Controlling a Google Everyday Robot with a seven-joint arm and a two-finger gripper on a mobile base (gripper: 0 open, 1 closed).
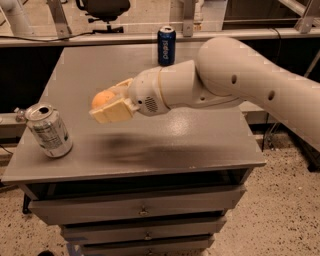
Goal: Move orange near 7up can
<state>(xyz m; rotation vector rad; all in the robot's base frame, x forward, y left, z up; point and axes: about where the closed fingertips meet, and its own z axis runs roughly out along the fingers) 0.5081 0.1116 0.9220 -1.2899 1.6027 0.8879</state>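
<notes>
Next, I let go of the orange with my gripper on the grey table (86, 140) beside the 7up can, on the side facing the arm.
My gripper (106, 104) is held above the middle left of the grey table (175, 135), shut on the orange (102, 97), which shows between the pale fingers. The 7up can (48, 130), silvery with a white label and an opened top, stands at the table's front left corner, to the left of and lower than the gripper. The orange is in the air, apart from the can.
A dark blue Pepsi can (166, 46) stands at the table's far edge. The white arm (235, 85) reaches in from the right over the table. Drawers (140, 210) sit below the tabletop. An office chair (102, 10) stands behind.
</notes>
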